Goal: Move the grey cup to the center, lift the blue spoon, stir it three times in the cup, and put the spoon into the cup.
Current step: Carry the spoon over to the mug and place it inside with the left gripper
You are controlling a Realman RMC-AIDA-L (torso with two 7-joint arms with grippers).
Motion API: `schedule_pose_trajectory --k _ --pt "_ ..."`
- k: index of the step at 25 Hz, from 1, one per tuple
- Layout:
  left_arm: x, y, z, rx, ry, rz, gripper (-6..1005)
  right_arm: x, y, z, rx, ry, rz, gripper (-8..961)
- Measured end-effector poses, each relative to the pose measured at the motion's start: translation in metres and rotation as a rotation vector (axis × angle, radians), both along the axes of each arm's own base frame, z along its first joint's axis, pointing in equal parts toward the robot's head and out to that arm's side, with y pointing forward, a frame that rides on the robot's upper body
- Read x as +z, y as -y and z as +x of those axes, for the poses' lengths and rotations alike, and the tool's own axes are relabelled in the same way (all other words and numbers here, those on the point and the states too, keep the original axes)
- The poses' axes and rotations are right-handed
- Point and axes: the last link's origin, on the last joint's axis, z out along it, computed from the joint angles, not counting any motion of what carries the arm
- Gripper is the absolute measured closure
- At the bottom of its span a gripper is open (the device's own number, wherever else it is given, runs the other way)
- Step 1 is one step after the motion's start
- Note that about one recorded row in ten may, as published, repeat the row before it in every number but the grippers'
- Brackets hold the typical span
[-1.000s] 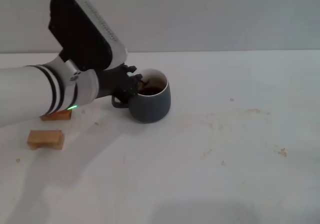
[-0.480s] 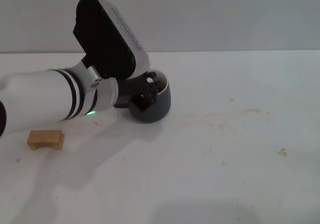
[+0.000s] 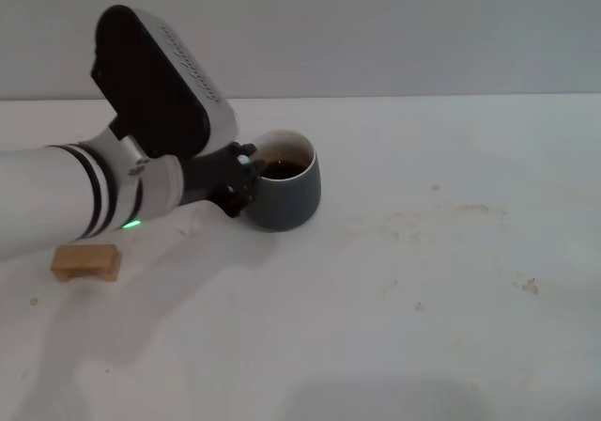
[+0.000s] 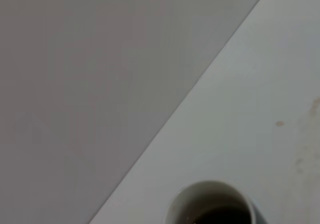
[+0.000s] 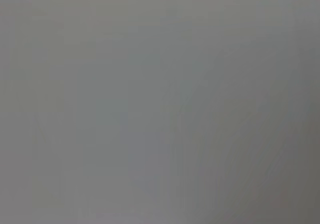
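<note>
The robot's left gripper will release the blue spoon in the dark liquid inside the grey cup [image 3: 267, 165] [image 4: 202, 219], against the cup's near rim.
The grey cup [image 3: 284, 192] stands on the white table left of the middle, with dark liquid [image 3: 280, 169] inside its white interior. My left gripper [image 3: 238, 182] is low against the cup's left side and covers its handle. The left wrist view shows the cup's rim [image 4: 210, 188] and the dark liquid [image 4: 224, 217] from above. The blue spoon does not show in any view. My right gripper is out of view, and the right wrist view shows only plain grey.
A tan wooden block [image 3: 86, 261] lies on the table near the left edge, in front of my left arm [image 3: 84, 195]. A grey wall [image 3: 376, 26] stands behind the table. Faint brown stains [image 3: 470, 210] mark the table to the right.
My left arm swung right over the cup half a second ago and has now come back left, so the cup's opening shows again. The cup has stayed in place.
</note>
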Motion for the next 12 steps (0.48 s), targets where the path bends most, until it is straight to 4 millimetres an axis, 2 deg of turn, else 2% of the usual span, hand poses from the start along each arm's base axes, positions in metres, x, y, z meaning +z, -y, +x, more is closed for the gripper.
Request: schedule_pose_trajectory --k 1,7,12 --pt "0.007 -0.001 -0.006 0.019 -0.004 0.019 841 0.000 0.000 0.000 0.001 0.001 -0.001 954" --pt "0.016 -0.009 -0.016 0.047 -0.021 0.055 841 0.000 0.000 0.000 0.002 0.002 -0.002 954" --pt "0.014 -0.012 -0.014 0.039 -0.025 0.049 841 0.000 0.001 0.000 0.001 0.002 -0.002 954"
